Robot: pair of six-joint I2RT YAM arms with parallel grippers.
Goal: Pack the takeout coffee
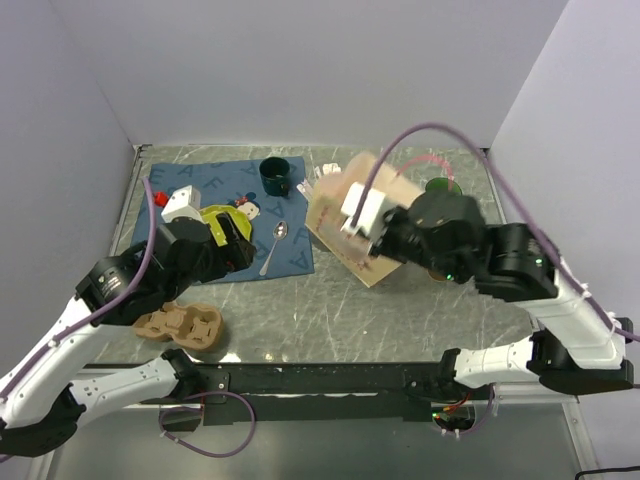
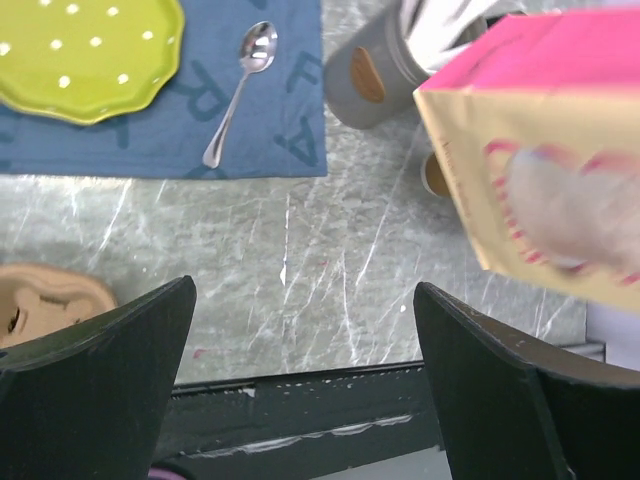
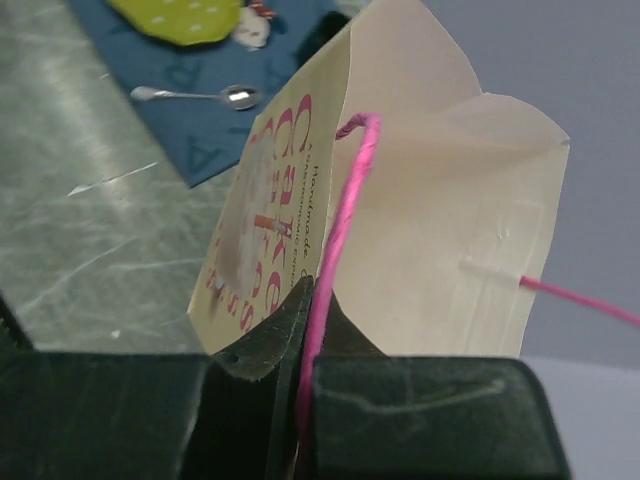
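Note:
I move my left gripper to the tan cup carrier next and close it on the middle divider point(image 1: 179, 321) between its cup compartments.
My right gripper point(image 3: 308, 300) is shut on the pink cord handle point(image 3: 340, 210) of a tan paper bag point(image 3: 440, 230) with pink print. It holds the bag point(image 1: 335, 205) tilted over the middle of the table, mouth open. The bag also fills the right of the left wrist view point(image 2: 540, 170). My left gripper point(image 2: 305, 340) is open and empty, high over bare table near the front edge, left of the bag point(image 1: 238, 250). No lidded tan coffee cup shows in any view. A tan round shape point(image 2: 435, 175) peeks from under the bag; I cannot tell what it is.
A blue placemat point(image 1: 215, 185) holds a yellow-green plate point(image 2: 80, 55), a spoon point(image 2: 240, 85) and a dark green cup point(image 1: 280, 175). A grey holder with white items point(image 2: 370, 75) stands behind the bag. A tan cup carrier point(image 1: 180, 325) lies front left.

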